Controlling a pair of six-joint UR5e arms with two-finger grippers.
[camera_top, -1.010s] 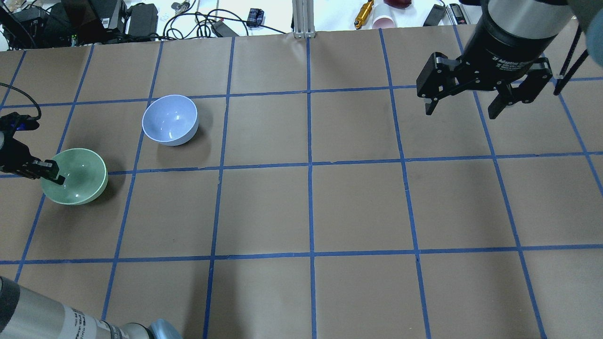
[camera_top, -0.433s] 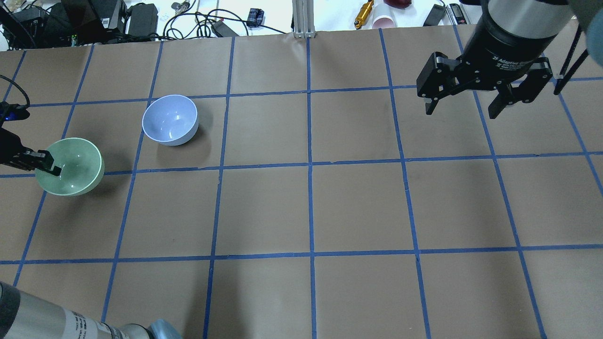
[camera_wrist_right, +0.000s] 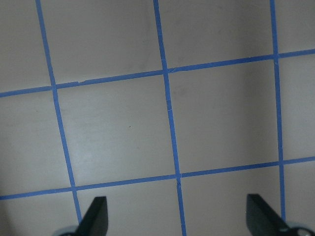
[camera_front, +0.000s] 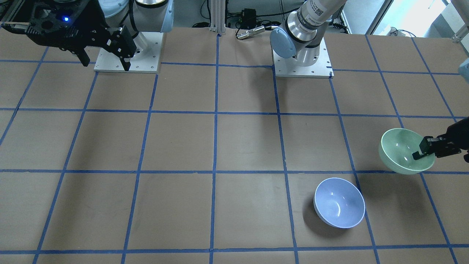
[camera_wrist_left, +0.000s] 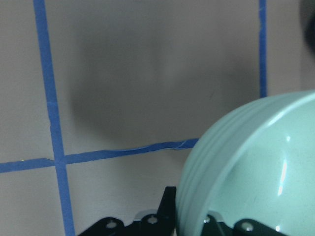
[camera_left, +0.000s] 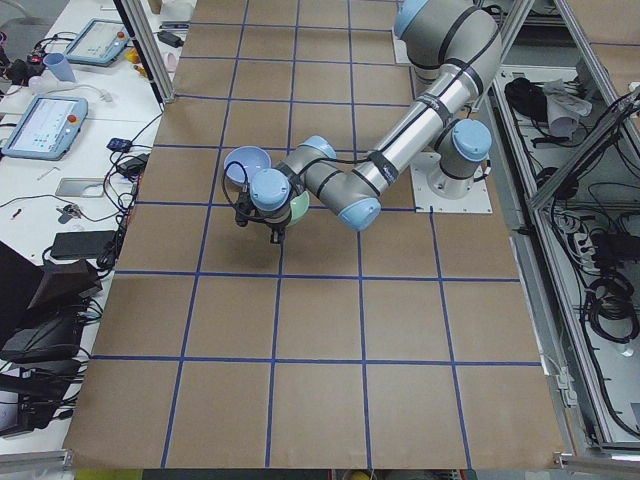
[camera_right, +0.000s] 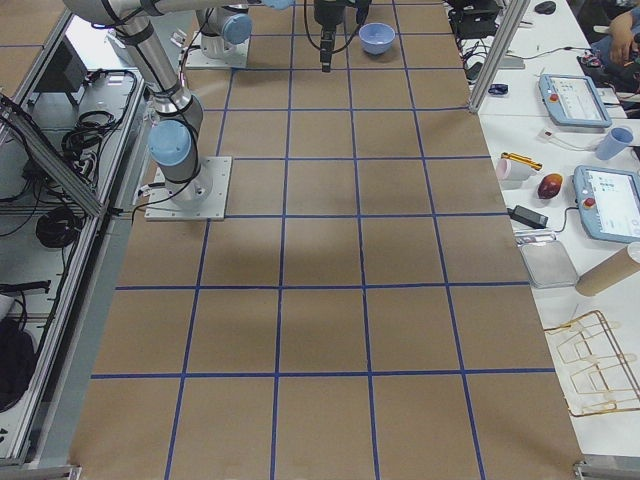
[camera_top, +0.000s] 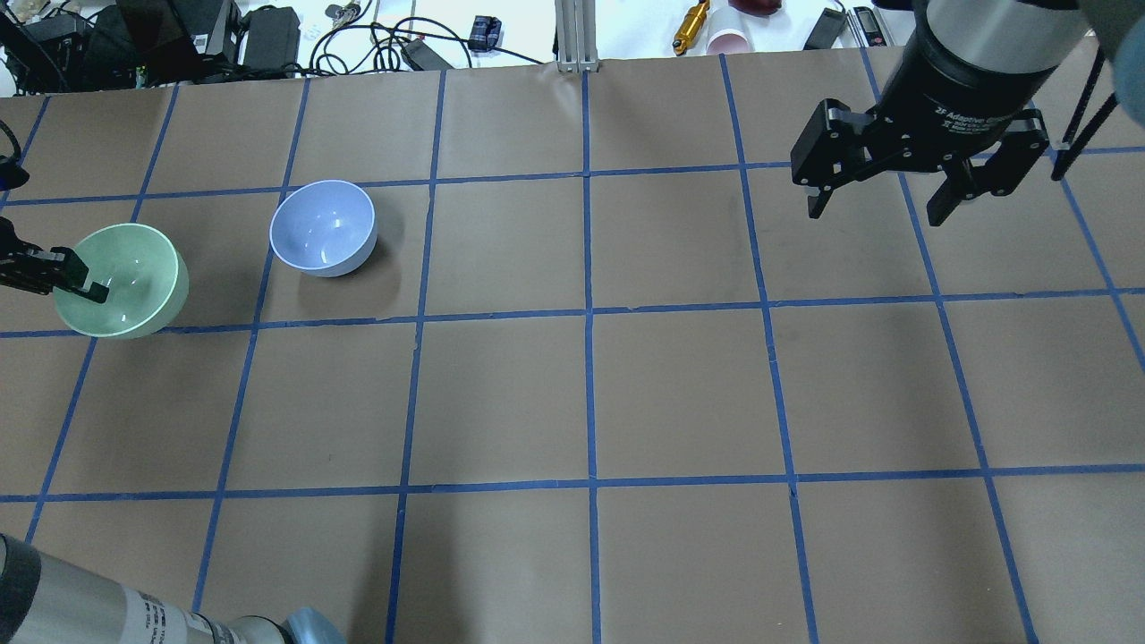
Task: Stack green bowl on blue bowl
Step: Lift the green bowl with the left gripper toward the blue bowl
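My left gripper releases the green bowl inside the hollow of the blue bowl (camera_front: 342,201) next.
The green bowl (camera_top: 125,279) hangs tilted above the table at the far left, its shadow below it. My left gripper (camera_top: 79,280) is shut on its rim, one finger inside the bowl. The front view shows the bowl (camera_front: 399,149) and the left gripper (camera_front: 424,151) at the right edge. The left wrist view shows the bowl's (camera_wrist_left: 256,167) rim between the jaws. The blue bowl (camera_top: 322,226) stands upright on the table to the bowl's right, apart from it; it also shows in the front view (camera_front: 339,202). My right gripper (camera_top: 875,215) is open and empty, high at the far right.
The table (camera_top: 590,394) is brown paper with a blue tape grid. Cables, power bricks and small tools (camera_top: 268,36) lie beyond its far edge. The two arm bases (camera_front: 302,58) stand on the robot's side.
My left gripper has lifted the green bowl off the table and carried it away from the robot and slightly left. The blue bowl and the right arm have not moved.
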